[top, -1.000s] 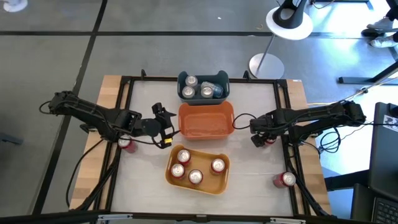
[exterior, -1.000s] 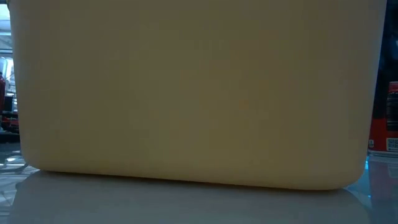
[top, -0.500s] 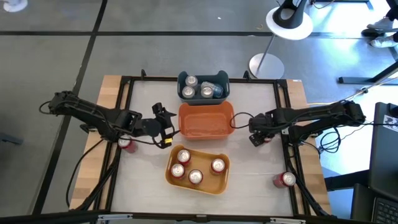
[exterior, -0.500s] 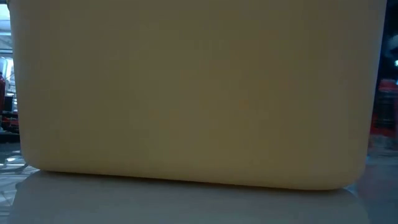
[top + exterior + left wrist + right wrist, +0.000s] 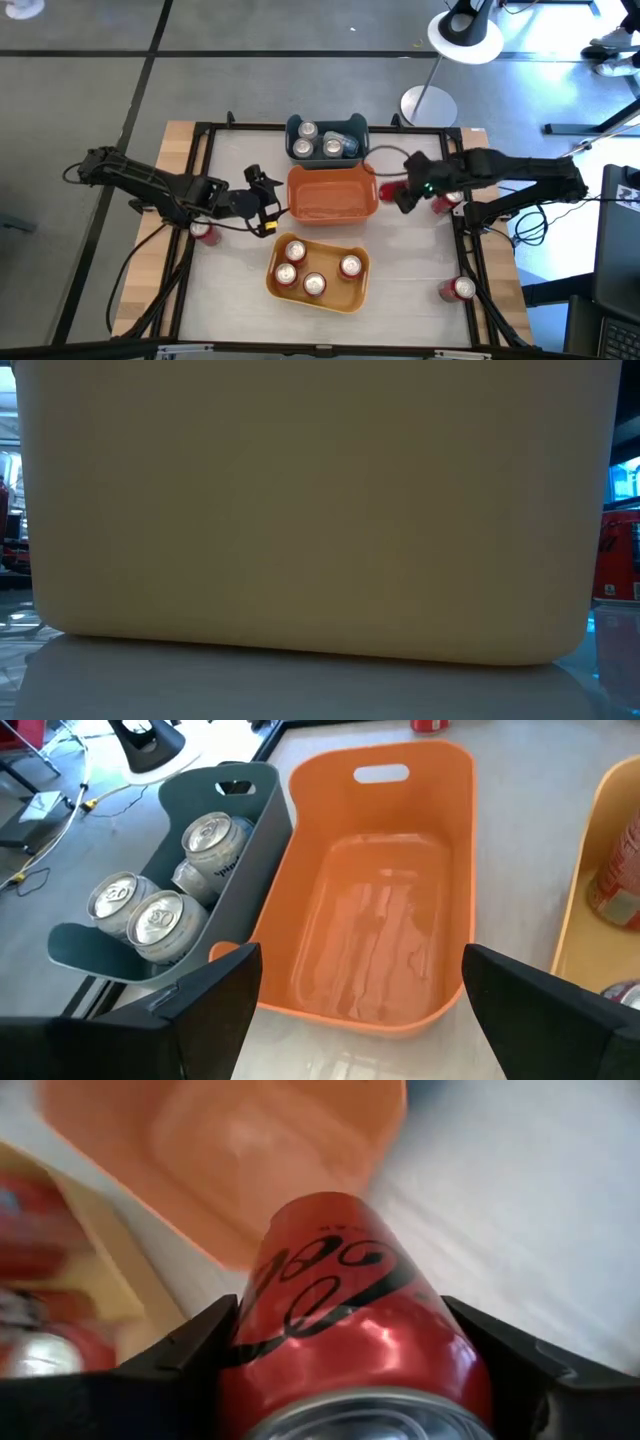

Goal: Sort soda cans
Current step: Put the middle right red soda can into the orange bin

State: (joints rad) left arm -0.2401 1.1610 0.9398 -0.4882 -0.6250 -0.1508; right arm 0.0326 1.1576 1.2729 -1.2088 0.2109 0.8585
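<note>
Next, my right gripper lets go of the red soda can inside the orange bin [image 5: 342,189] [image 5: 295,1120], toward that bin's edge next to the grey-blue bin.
My right gripper [image 5: 393,192] is shut on a red soda can [image 5: 340,1310] and hangs just off the right rim of the orange bin [image 5: 332,195]. My left gripper [image 5: 266,206] stands open at that bin's left side, with nothing between its fingers [image 5: 215,1005]. The orange bin [image 5: 375,920] shows no cans inside. Silver cans [image 5: 322,142] lie in the grey-blue bin [image 5: 327,125] behind it. Red cans [image 5: 300,265] stand in the yellow bin [image 5: 355,292] nearer the front. My right gripper pinches the red can by its side wall [image 5: 262,1330] between the two fingers, one finger [image 5: 185,1355] on each side. The can's silver top [image 5: 370,1425] faces back toward the wrist, so the fingers lie along the can. They slant down from the table's right. The can is lifted clear.
Loose red cans rest on the table: one at the left under my left arm [image 5: 204,232], one at the near right [image 5: 459,289], and one under my right arm [image 5: 445,205]. The yellow bin's wall [image 5: 320,510] fills the low view, with a red can [image 5: 618,555] beside it.
My right gripper has risen and gone toward the table's left, up to the orange bin's right rim, tipping up to a flatter slant. A red can that stood on the table by it is now lifted clear in its fingers.
</note>
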